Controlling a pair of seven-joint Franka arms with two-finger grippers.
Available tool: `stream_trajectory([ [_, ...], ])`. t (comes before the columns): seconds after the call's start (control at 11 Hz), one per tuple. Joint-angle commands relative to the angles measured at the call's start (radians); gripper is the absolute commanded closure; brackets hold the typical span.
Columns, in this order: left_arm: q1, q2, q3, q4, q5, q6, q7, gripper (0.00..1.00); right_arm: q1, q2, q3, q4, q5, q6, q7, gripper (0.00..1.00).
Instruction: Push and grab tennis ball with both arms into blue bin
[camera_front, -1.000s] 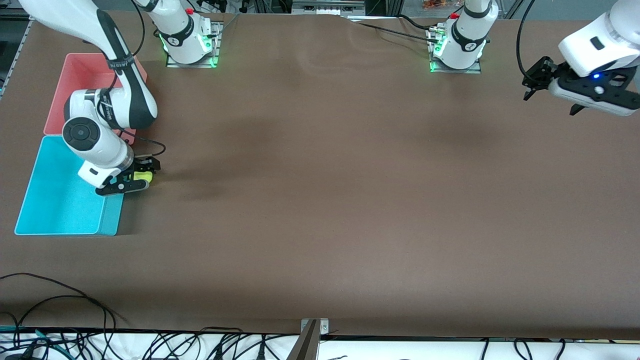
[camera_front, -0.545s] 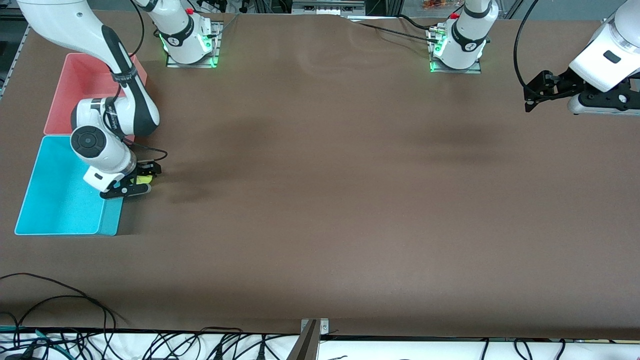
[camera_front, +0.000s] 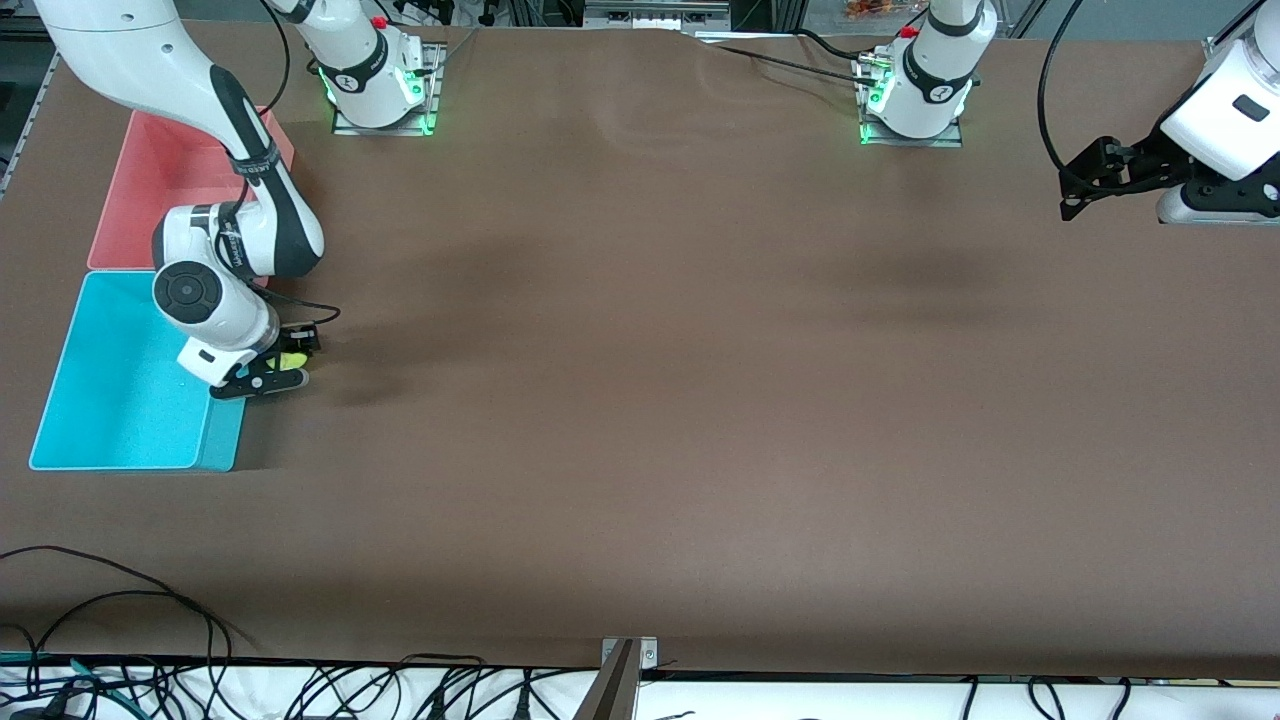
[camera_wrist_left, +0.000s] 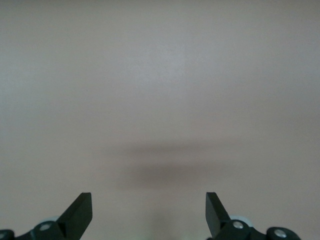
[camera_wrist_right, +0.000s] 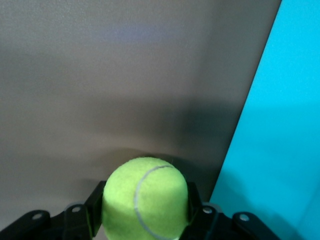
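Next, I let go of the tennis ball, now held just beside the blue bin, with my right gripper in the blue bin's corner (camera_front: 206, 324), next to the pink bin and the bare table.
The yellow-green tennis ball (camera_front: 292, 358) sits between the fingers of my right gripper (camera_front: 283, 360), which is shut on it just beside the blue bin (camera_front: 120, 400), over the brown table by the bin's wall. In the right wrist view the tennis ball (camera_wrist_right: 145, 197) fills the space between the black fingers, with the blue bin (camera_wrist_right: 280, 150) close alongside. My left gripper (camera_front: 1075, 195) is open and empty, up over the table's edge at the left arm's end. In the left wrist view its fingers (camera_wrist_left: 80, 212) stand wide apart over bare table.
A pink bin (camera_front: 150, 190) stands against the blue bin, farther from the front camera. Both arm bases (camera_front: 380, 80) stand along the table's top edge. Cables (camera_front: 150, 620) lie off the table's front edge.
My right gripper has come down to the tennis ball and shifted slightly away from the blue bin. My left arm has turned its gripper nearly in place, up at its end of the table.
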Motion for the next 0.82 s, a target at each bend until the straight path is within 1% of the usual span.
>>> stream_trajectory([
  [0.0, 0.014, 0.017, 0.003, 0.022, -0.042, -0.023, -0.009, 0.00, -0.006, -0.021, 0.004, 0.018, -0.024, -0.020, -0.011, 0.73],
  [0.09, 0.025, 0.014, 0.005, 0.010, -0.061, -0.025, -0.010, 0.00, -0.006, -0.030, 0.007, 0.064, -0.021, -0.101, -0.011, 0.73],
  [0.27, 0.033, 0.010, 0.005, -0.002, -0.062, -0.025, -0.009, 0.00, -0.001, -0.034, 0.022, 0.205, -0.004, -0.331, -0.009, 0.73],
  [0.36, 0.033, 0.009, 0.005, -0.001, -0.062, -0.025, -0.010, 0.00, -0.001, -0.041, 0.033, 0.254, -0.001, -0.429, -0.023, 0.73],
  [0.45, 0.031, 0.014, 0.000, 0.013, -0.062, -0.037, -0.012, 0.00, -0.006, -0.058, 0.030, 0.279, 0.046, -0.501, -0.087, 0.73],
  [0.55, 0.030, 0.016, 0.000, 0.021, -0.062, -0.051, -0.012, 0.00, -0.007, -0.076, 0.018, 0.308, 0.098, -0.561, -0.169, 0.73],
  [0.64, 0.028, 0.017, 0.000, 0.022, -0.062, -0.054, -0.010, 0.00, -0.007, -0.089, -0.026, 0.314, 0.125, -0.612, -0.238, 0.73],
  [0.73, 0.028, 0.017, -0.003, 0.024, -0.062, -0.056, -0.010, 0.00, -0.007, -0.106, -0.064, 0.313, 0.167, -0.628, -0.342, 0.72],
])
